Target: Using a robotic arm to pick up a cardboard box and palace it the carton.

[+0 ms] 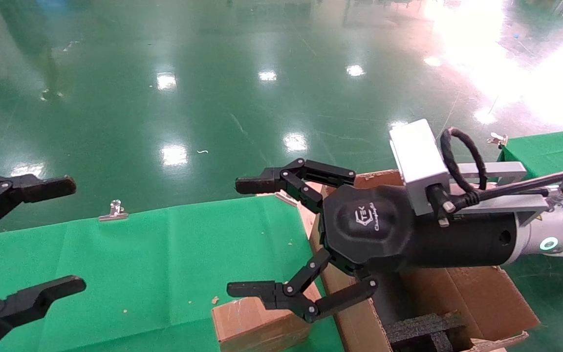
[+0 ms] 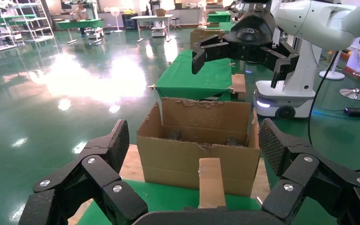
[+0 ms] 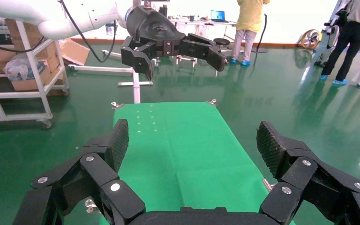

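The cardboard box will be gripped by my right gripper across its long sides, at the box's end (image 1: 292,320) nearest the carton.
The small brown cardboard box (image 1: 254,322) lies on the green cloth about midway between the table's front and back edges, just left of the carton (image 1: 477,293); in the left wrist view the cardboard box (image 2: 211,183) shows in front of the carton (image 2: 197,154). Black foam (image 1: 423,330) sits inside the carton. My right gripper (image 1: 245,237), on the white arm with the green ring light, hovers open and empty over the carton's left wall, above the box. In its own view the right gripper (image 3: 192,145) sees green cloth. My left gripper (image 1: 66,234) hangs open and empty at the far left.
Green cloth (image 1: 164,274) covers the table, held by metal clips (image 1: 114,211) at its far edge. Beyond lies glossy green floor. A second green table (image 1: 555,146) stands at the right. People (image 3: 251,23) and a shelf trolley (image 3: 23,70) are farther off.
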You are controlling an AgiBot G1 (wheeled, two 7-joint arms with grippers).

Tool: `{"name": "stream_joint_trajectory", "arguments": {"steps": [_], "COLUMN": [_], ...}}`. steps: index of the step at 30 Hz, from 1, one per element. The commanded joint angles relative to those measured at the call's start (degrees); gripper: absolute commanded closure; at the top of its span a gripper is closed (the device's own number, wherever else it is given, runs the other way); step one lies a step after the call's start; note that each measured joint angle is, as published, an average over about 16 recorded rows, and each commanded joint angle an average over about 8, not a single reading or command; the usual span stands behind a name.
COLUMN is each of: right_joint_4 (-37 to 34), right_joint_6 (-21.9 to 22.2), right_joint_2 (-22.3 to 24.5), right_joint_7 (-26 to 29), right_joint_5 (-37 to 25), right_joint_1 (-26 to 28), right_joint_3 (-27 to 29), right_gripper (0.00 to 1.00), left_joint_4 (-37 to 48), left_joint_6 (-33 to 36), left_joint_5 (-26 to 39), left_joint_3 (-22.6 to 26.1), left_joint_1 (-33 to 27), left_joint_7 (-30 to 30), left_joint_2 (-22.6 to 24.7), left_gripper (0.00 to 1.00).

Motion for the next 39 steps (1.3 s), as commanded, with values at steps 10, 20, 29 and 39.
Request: {"name": "stream_joint_trajectory", "arguments": {"steps": [10, 20, 29, 39], "right_joint_4": [0.0, 0.0, -0.1, -1.4], "right_joint_6": [0.0, 0.0, -2.0, -4.6], "right_joint_2": [0.0, 0.0, 0.0, -2.4], "right_joint_7": [0.0, 0.0, 0.2, 0.7], "right_joint_5": [0.0, -0.1, -5.4, -17.2], "right_joint_1": [0.0, 0.0, 2.2, 9.3], "right_joint_3": [0.0, 0.0, -2.8, -10.5], "right_gripper": [0.0, 0.0, 0.0, 0.0], "left_joint_4": [0.0, 0.0, 0.0, 0.0], "left_joint_6": [0.0, 0.0, 0.0, 0.0], "left_joint_5": [0.0, 0.0, 0.0, 0.0], "left_joint_3": [0.0, 0.0, 0.0, 0.0], "left_joint_1": [0.0, 0.0, 0.0, 0.0], "left_joint_7": [0.0, 0.0, 0.0, 0.0], "left_joint_2": [0.0, 0.0, 0.0, 0.0], "left_gripper": [0.05, 1.0, 1.0, 1.0]}}
